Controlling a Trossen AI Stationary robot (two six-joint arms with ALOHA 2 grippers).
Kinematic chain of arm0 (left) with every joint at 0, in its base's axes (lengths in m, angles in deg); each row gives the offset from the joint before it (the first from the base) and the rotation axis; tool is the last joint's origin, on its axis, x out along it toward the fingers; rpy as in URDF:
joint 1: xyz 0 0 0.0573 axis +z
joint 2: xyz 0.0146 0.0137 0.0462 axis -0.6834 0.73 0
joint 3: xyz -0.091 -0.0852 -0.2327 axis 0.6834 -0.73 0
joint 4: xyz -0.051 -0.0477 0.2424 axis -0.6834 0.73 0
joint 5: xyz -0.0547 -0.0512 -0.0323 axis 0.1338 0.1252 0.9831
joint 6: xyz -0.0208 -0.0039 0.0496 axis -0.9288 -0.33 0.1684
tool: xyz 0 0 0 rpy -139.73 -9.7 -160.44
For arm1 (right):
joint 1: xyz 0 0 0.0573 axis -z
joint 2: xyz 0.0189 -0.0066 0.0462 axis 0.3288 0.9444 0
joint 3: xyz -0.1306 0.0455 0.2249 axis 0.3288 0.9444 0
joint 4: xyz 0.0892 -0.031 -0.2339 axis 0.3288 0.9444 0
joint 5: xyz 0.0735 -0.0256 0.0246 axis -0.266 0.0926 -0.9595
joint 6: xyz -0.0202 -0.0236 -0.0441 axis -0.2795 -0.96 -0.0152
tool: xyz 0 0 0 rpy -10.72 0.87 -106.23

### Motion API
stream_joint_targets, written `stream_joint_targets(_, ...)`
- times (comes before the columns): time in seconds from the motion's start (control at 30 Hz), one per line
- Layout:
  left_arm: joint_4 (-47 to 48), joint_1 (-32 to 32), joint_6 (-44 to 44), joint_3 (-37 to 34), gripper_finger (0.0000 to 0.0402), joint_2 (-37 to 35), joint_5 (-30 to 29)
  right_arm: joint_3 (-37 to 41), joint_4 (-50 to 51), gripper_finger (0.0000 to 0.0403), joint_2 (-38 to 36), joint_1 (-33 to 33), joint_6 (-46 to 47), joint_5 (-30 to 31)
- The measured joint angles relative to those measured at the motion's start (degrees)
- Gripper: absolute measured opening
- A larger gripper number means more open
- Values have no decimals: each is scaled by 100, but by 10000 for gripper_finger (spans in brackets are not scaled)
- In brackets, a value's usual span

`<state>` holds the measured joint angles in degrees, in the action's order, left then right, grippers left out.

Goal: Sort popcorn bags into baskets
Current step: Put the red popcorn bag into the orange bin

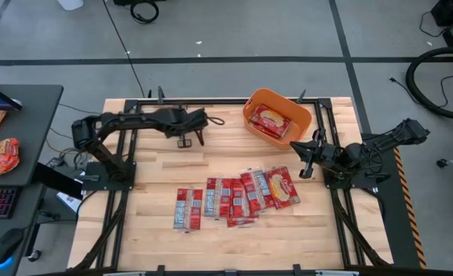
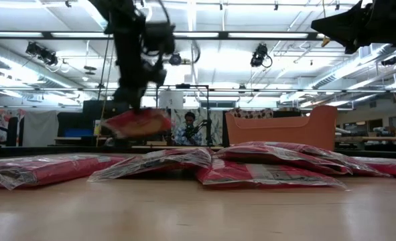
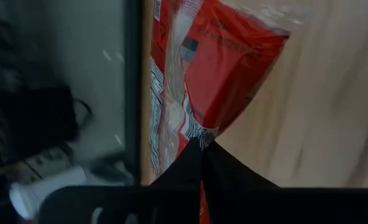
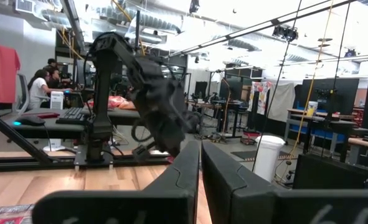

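The left gripper needs to release the popcorn bag on top of the red bags inside the orange basket (image 1: 271, 121).
A red popcorn bag (image 3: 215, 68) is in my left gripper (image 3: 202, 149), which is shut on it over the table's far left part (image 1: 199, 125); the low view shows this bag (image 2: 136, 122) off the table. Several more red bags (image 1: 234, 198) lie flat and overlapping in a row near the table's middle (image 2: 251, 164). The orange basket (image 1: 303, 116) stands at the far right with bags (image 1: 270, 121) inside. My right gripper (image 1: 303, 157) waits shut above the table's right side, touching nothing. My left gripper pinches the popcorn bag between its two shut fingers at the bag's edge (image 3: 199, 134), coming from above. The bag is lifted clear of the table and hangs below the fingers, lying nearly level (image 2: 136, 122).
Black frame rails (image 1: 126, 165) run along the table's left, right and far edges. A side desk at the left carries an orange-red snack pouch (image 1: 2, 157), a keyboard and a mouse. People sit at desks in the room behind (image 4: 40, 87).
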<state>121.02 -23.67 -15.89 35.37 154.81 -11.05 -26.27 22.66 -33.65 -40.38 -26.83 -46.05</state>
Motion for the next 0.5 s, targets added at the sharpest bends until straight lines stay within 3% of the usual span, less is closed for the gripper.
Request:
stream_joint_targets(0.13,-988,-371,443,228,4,0,-453,0,-2,25,0,-1,0,-1)
stream_joint_targets(0.27,-2494,-626,1096,244,4,69,-525,0,-6,25,0,0,2,-2)
stream_joint_targets(0.5,-4324,-852,2060,367,4,888,-542,0,-48,25,0,-1,2,-8)
